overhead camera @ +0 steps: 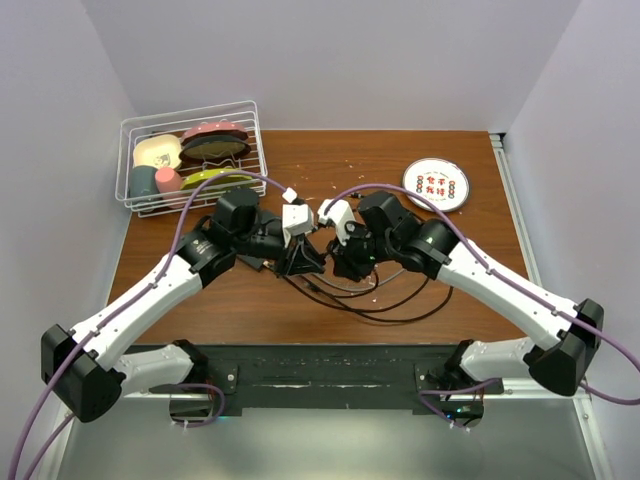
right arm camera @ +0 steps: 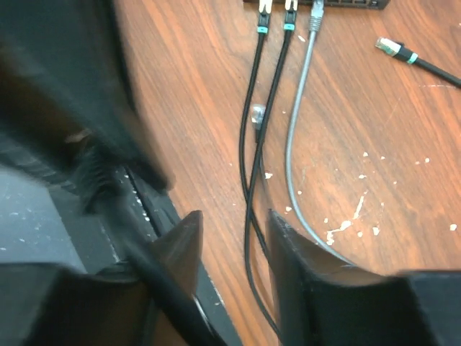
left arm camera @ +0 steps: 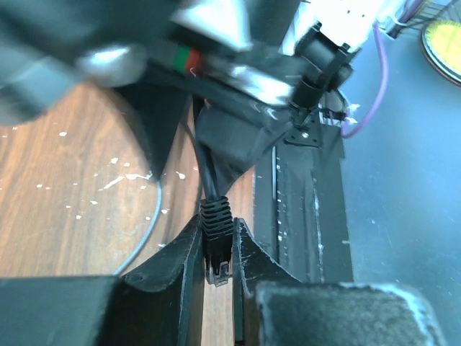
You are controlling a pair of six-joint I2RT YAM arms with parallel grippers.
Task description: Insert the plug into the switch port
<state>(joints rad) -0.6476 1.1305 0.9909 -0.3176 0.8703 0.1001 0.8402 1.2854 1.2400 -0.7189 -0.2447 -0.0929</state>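
The left gripper's fingers cover part of the plug's ribbed boot, so that gripper should first take the clear tip (left arm camera: 217,272), which will free the boot for the right gripper.
My left gripper (left arm camera: 217,249) is shut on a black plug (left arm camera: 216,234) with a ribbed boot, its clear tip pointing towards the camera and its cable running up and away. In the top view this gripper (overhead camera: 300,258) meets my right gripper (overhead camera: 350,258) at mid-table. My right gripper (right arm camera: 234,231) is open and hangs above black cables (right arm camera: 248,216) on the wood. The black switch box (right arm camera: 338,3) shows only as an edge at the top of the right wrist view, with two black plugs and one grey plug (right arm camera: 315,25) in its ports. In the top view it is hidden under the arms.
A loose plug (right arm camera: 392,48) lies near the box, and a clear one (right arm camera: 257,113) lies among the cables. Cable loops (overhead camera: 385,300) lie in front of the grippers. A wire basket of dishes (overhead camera: 190,155) stands at the back left, a white disc with red marks (overhead camera: 436,183) at the back right.
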